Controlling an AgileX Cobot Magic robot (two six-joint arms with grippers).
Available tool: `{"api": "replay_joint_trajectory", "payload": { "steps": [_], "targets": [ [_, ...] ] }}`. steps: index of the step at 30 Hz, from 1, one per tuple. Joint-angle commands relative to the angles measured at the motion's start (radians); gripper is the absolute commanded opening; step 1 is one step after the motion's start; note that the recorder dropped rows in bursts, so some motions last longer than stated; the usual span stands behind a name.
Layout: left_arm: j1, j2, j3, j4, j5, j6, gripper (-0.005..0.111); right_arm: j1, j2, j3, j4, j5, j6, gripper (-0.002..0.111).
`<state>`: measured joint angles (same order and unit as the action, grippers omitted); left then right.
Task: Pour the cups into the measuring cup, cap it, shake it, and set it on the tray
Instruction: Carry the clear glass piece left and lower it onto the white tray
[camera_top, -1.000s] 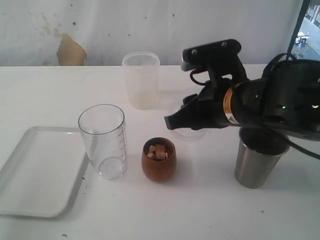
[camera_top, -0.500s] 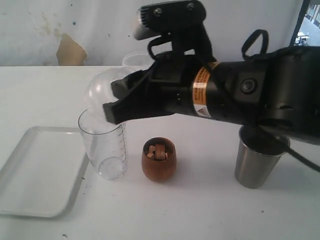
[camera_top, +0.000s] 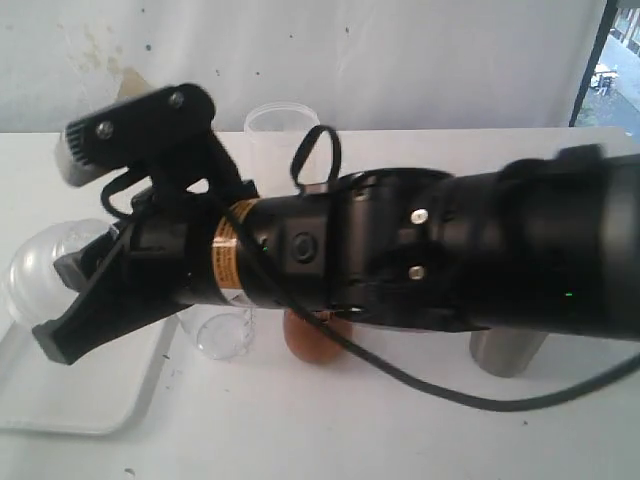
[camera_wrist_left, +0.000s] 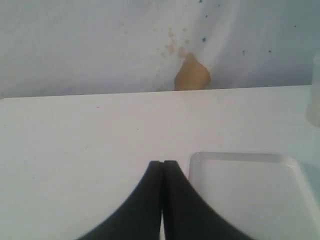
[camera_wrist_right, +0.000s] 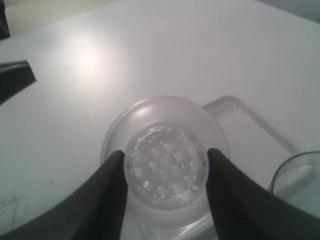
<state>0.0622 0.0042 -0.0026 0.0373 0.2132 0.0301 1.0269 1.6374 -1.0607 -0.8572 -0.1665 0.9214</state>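
My right gripper will let go of the clear domed lid on the white tray (camera_top: 46, 362), near the tray's front edge.
My right gripper (camera_top: 57, 305) is shut on the clear domed lid (camera_top: 35, 272), which it holds in the air above the white tray (camera_top: 70, 405). Its fingers pinch the lid (camera_wrist_right: 165, 160) on both sides. The arm hides most of the measuring cup; only its clear base (camera_top: 220, 335) and a bit of rim (camera_wrist_right: 295, 167) show. The brown wooden cup (camera_top: 308, 345) and the steel cup (camera_top: 505, 352) peek out below the arm. The frosted tumbler (camera_top: 280, 125) stands behind. My left gripper (camera_wrist_left: 162, 163) is shut and empty, raised well above the table by the tray's corner (camera_wrist_left: 200, 157).
The right arm stretches across most of the table in the exterior view. A white wall with a brown patch (camera_wrist_left: 191, 75) backs the table. Bare white tabletop (camera_wrist_left: 75, 135) lies beside the tray.
The right arm has swung left from the table's middle, carrying the lid past the measuring cup to above the tray, and now covers the measuring cup and wooden cup.
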Motion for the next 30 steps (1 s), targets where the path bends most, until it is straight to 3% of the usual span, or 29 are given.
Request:
{"api": "replay_joint_trajectory", "payload": {
  "steps": [1,25,27,30],
  "targets": [
    [-0.005,-0.004,0.003,-0.007,-0.005,0.000,0.000,0.003,0.101,-0.055,-0.010,0.004,-0.010,0.000],
    [-0.005,-0.004,0.003,-0.007,-0.005,0.000,0.000,0.049,0.280,-0.228,-0.037,0.095,-0.071,0.000],
    [-0.005,-0.004,0.003,-0.007,-0.005,0.000,0.000,0.049,0.280,-0.231,-0.037,0.113,-0.095,0.004],
    [-0.005,-0.004,0.003,-0.007,-0.005,0.000,0.000,0.049,0.280,-0.231,-0.037,0.135,-0.117,0.022]
  ]
}}
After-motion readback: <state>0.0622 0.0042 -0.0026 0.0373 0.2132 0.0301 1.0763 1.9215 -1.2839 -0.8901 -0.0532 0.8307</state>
